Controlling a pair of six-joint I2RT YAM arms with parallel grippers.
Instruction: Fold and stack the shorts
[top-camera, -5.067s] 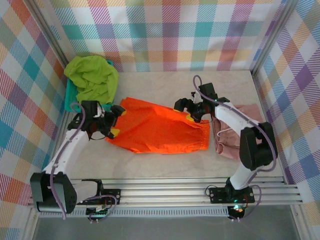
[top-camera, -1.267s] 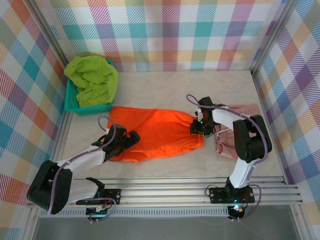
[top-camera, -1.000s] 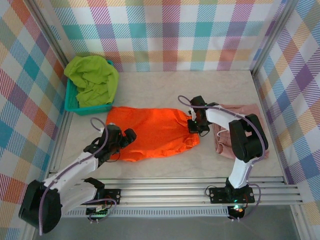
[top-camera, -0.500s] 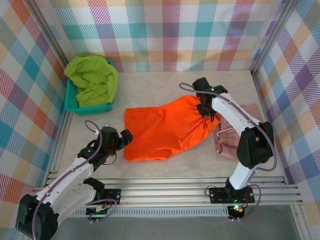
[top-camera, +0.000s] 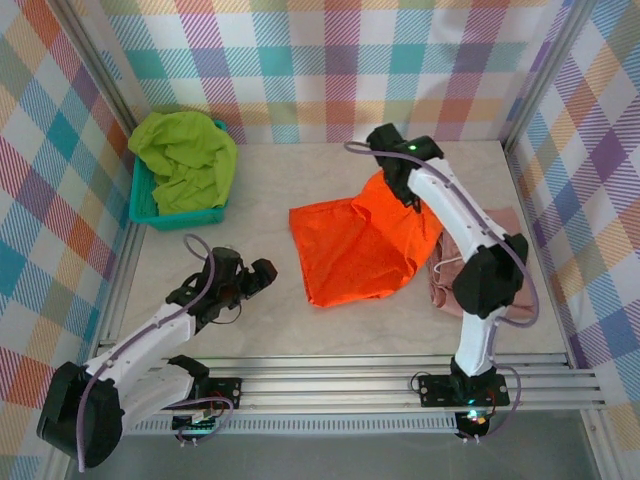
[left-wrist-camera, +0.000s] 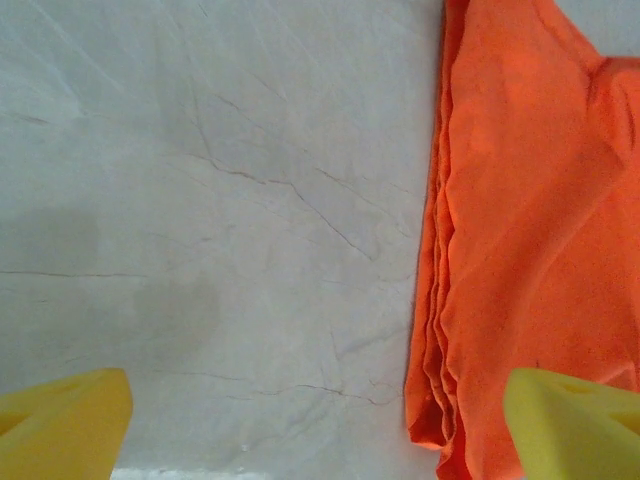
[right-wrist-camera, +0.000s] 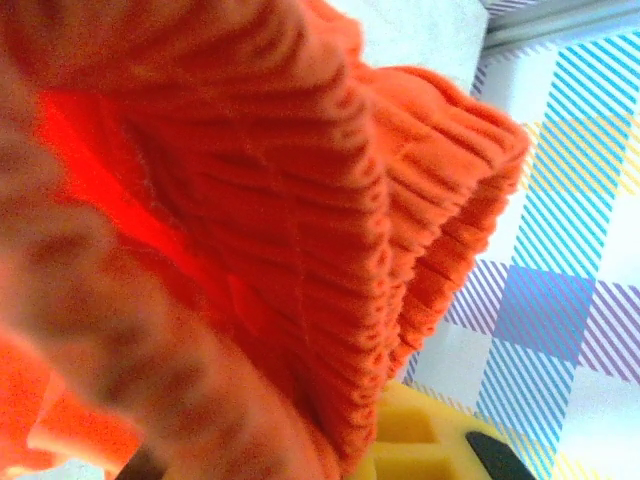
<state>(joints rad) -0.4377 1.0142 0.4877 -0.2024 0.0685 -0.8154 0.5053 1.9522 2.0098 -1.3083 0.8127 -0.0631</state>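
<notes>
The orange shorts' waistband, now held up toward the back, will be let go by my right gripper on their flat leg part (top-camera: 315, 250) near the edge facing my left gripper.
The bright orange shorts (top-camera: 355, 250) hang bunched in the middle of the table, their lower part trailing on the surface. My right gripper (top-camera: 402, 197) is shut on their ribbed waistband (right-wrist-camera: 330, 200), held up toward the back; one yellow finger (right-wrist-camera: 430, 445) shows under the cloth. My left gripper (top-camera: 255, 277) is low over bare table left of them, open, nothing between its yellow fingertips (left-wrist-camera: 65, 420). The orange shorts' folded edge (left-wrist-camera: 440, 300) lies by its right finger. The dusty pink shorts (top-camera: 443, 288) lie at the right, partly hidden. The lime green shorts (top-camera: 185, 155) sit piled in the basket.
A teal mesh basket (top-camera: 175, 215) stands at the back left against the checked wall. Checked walls close in the back and both sides. A metal rail (top-camera: 330, 385) runs along the near edge. Bare marble table (left-wrist-camera: 200, 200) lies between my left gripper and the orange shorts.
My right gripper has lifted the waistband up and toward the back, dragging the orange shorts to the right, away from my left gripper. The left gripper has moved lower and toward the near edge.
</notes>
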